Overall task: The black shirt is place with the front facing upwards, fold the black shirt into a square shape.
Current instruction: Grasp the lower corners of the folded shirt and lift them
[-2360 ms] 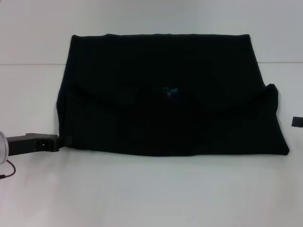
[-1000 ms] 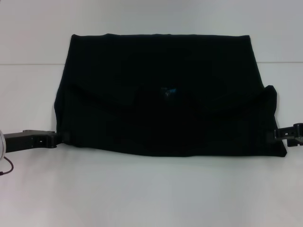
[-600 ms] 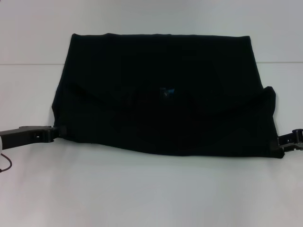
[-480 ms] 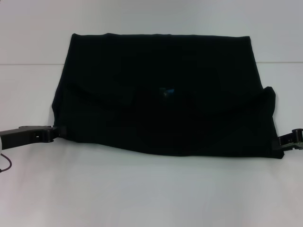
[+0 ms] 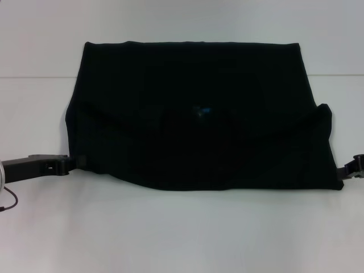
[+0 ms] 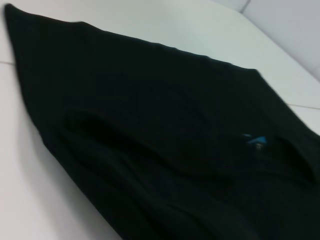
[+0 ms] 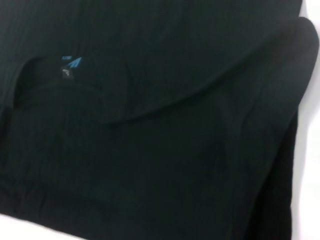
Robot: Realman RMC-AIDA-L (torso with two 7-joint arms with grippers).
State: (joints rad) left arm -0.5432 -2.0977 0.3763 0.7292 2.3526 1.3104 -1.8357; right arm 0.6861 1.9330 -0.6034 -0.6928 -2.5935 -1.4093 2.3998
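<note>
The robot's right gripper is only at the outer edge of the black shirt's near corner, so it needs to open and grip the cloth farther in before [image 5: 326, 177] both grippers pull.
The black shirt [image 5: 193, 114] lies folded into a wide band on the white table, its blue neck label [image 5: 202, 110] showing in the middle. A small white letter shows on the neck label. My left gripper [image 5: 71, 165] is at the shirt's near left corner, shut on the cloth there. My right gripper [image 5: 346, 170] is at the shirt's near right edge, shut on the cloth. The near hem sags in the middle between them. The shirt [image 6: 150, 150] and label [image 6: 256, 139] fill the left wrist view. The shirt [image 7: 175, 150] and label [image 7: 71, 62] also fill the right wrist view.
White table [image 5: 182, 233] stretches in front of the shirt and on both sides. A seam line [image 5: 34, 77] crosses the table behind. A thin cable [image 5: 8, 200] hangs by my left arm at the left edge.
My right gripper came in from the right to the shirt's near right edge. The left gripper raised the near left corner, then sank a little. The near hem now curves.
</note>
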